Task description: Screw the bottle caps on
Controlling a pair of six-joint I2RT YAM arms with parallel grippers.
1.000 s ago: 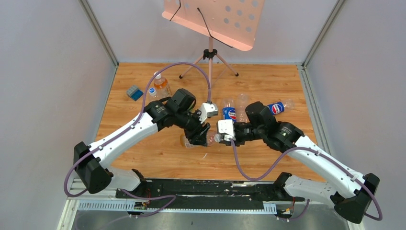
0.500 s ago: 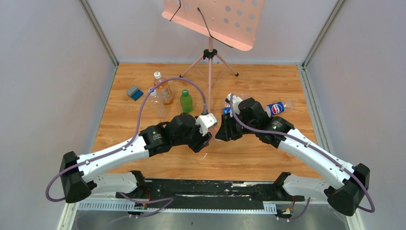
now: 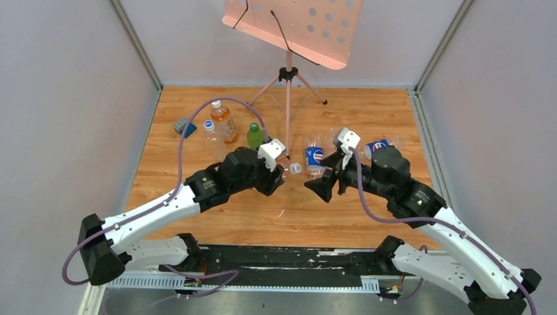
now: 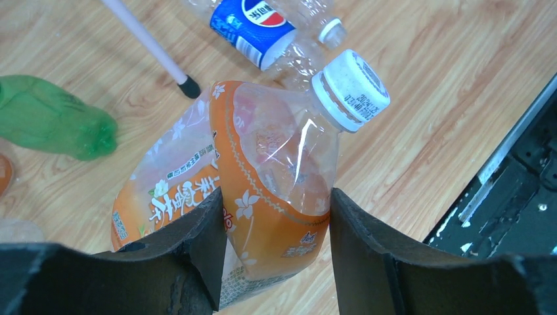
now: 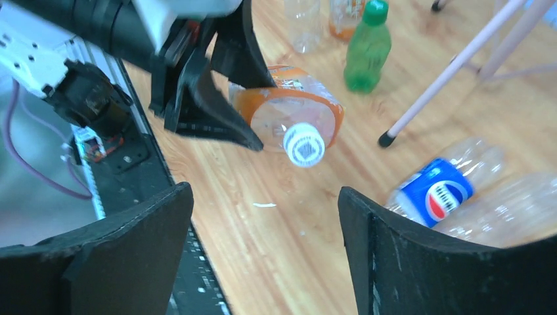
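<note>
Next, I let go of the orange-labelled bottle with my left gripper on the table (image 3: 238, 186) in front of the clear bottle with the blue cap.
My left gripper (image 4: 276, 205) is shut on an orange-labelled bottle (image 4: 276, 164), pinching its body just below the shoulder. A white bottle cap (image 4: 350, 88) sits on that bottle's neck. From above, the left gripper (image 3: 281, 176) holds the bottle low over the table with the cap (image 3: 296, 168) pointing right. My right gripper (image 5: 263, 197) stands open and holds nothing, a short way back from the white cap (image 5: 304, 144). In the top view the right gripper (image 3: 322, 187) is just right of the cap.
A Pepsi bottle (image 3: 314, 155) lies behind the grippers, another Pepsi bottle (image 3: 381, 146) further right. A green bottle (image 3: 255, 136), an orange capped bottle (image 3: 223, 121) and a clear blue-capped bottle (image 3: 210, 131) stand at the back left by a blue-grey block (image 3: 184, 126). A stand's tripod (image 3: 287, 72) is at the back.
My right gripper has let go at the cap, opened wide and pulled back to the right. The left arm has carried the orange bottle a little further from the near edge.
</note>
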